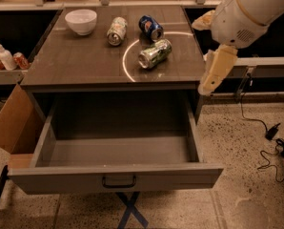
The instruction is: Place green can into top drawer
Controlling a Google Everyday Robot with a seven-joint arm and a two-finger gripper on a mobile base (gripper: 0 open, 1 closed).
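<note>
Next, my gripper should go to the green can's far end (165, 47), the one nearer the blue can, and close there.
The green can (155, 53) lies on its side on the dark tabletop (75, 66), inside a bright ring of light, right of centre. The top drawer (116, 173) is pulled fully open below the tabletop; its inside shows nothing in it, and the dark bar handle (118, 181) sits on its front panel. My gripper (212, 78) hangs from the white arm (247, 13) just off the table's right edge. It is right of the green can, apart from it, and holds nothing.
A paler white-green can (116, 31) and a blue can (150, 27) lie behind the green can. A white bowl (82, 21) stands at the back left. A cardboard box (13, 123) is left of the drawer. A white pump bottle and red cans (4, 56) stand on a left shelf. Cables (270, 137) lie on the floor at right.
</note>
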